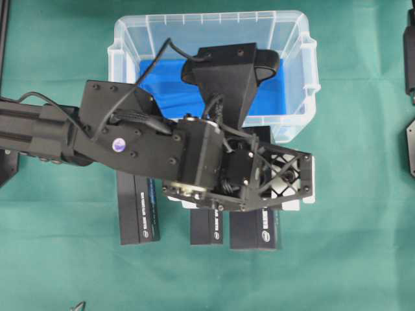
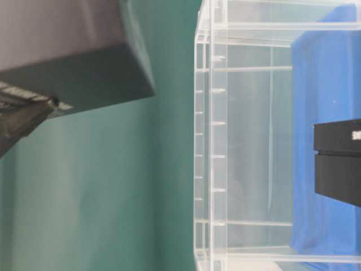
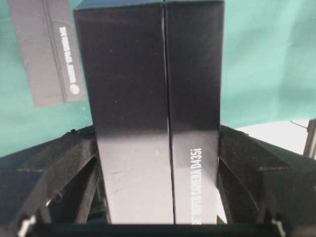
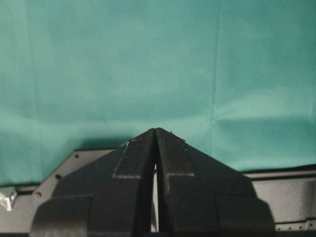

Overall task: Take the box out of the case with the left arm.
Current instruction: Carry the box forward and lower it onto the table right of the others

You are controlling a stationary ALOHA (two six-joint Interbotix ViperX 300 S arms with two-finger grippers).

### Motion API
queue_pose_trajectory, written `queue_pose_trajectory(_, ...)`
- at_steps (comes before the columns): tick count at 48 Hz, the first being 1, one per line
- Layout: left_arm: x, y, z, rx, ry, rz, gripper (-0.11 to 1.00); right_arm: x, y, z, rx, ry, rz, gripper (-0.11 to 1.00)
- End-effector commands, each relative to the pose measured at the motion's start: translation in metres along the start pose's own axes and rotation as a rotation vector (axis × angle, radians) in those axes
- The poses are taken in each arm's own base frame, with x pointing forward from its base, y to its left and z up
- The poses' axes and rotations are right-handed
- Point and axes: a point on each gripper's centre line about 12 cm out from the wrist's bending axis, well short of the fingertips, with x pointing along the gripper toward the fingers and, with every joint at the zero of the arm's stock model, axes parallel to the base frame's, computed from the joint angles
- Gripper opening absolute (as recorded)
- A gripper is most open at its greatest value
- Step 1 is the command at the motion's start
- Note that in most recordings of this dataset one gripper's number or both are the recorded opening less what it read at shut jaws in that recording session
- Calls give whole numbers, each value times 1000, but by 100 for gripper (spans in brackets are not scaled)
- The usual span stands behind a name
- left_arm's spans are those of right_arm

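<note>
My left gripper has the long black box, now tilted above the green cloth outside the clear case. It will set the box down on the green cloth (image 1: 260, 203) beside the other black boxes.
My left gripper (image 1: 275, 184), the black lattice one with white pieces, is shut on a long black box (image 3: 148, 113) with white lettering. Its fingers (image 3: 242, 168) press on both long sides. This box (image 1: 256, 233) is outside the clear case (image 1: 295, 123), just in front of its near wall. The table-level view shows the box (image 2: 73, 56) tilted above the green cloth, apart from the case (image 2: 211, 141). Another black box (image 2: 338, 164) shows in front of the case wall against the blue lining. My right gripper (image 4: 156, 129) is shut and empty over bare green cloth.
Two more black boxes (image 1: 137, 207) (image 1: 206, 227) lie on the green cloth in front of the case, left of the held one. One of them (image 3: 47, 49) shows in the left wrist view. The right arm (image 1: 410, 65) stays at the right edge.
</note>
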Motion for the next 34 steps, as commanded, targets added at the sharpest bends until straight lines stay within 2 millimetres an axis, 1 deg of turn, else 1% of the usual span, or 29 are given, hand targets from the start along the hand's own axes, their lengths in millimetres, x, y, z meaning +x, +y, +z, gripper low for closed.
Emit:
queue_pose_trajectory(1, -26, -1, 5, -8, 5, -76, 64, -3, -1, 1, 5, -13, 1, 0)
queue_pose_trajectory(10, -12, -5, 8, -14, 6, -105, 64, -3, 0, 1, 3, -12, 1, 0)
queue_pose_trajectory(20, 4, 0, 10, -15, -3, -66, 64, -3, -1, 1, 5, -13, 1, 0)
queue_pose_trajectory(26, 23, 6, 13, -19, -14, -24, 64, -3, 0, 1, 3, -12, 1, 0)
queue_pose_trajectory(34, 60, 12, 9, -31, -15, -2, 64, -4, 0, 1, 3, -14, 2, 0)
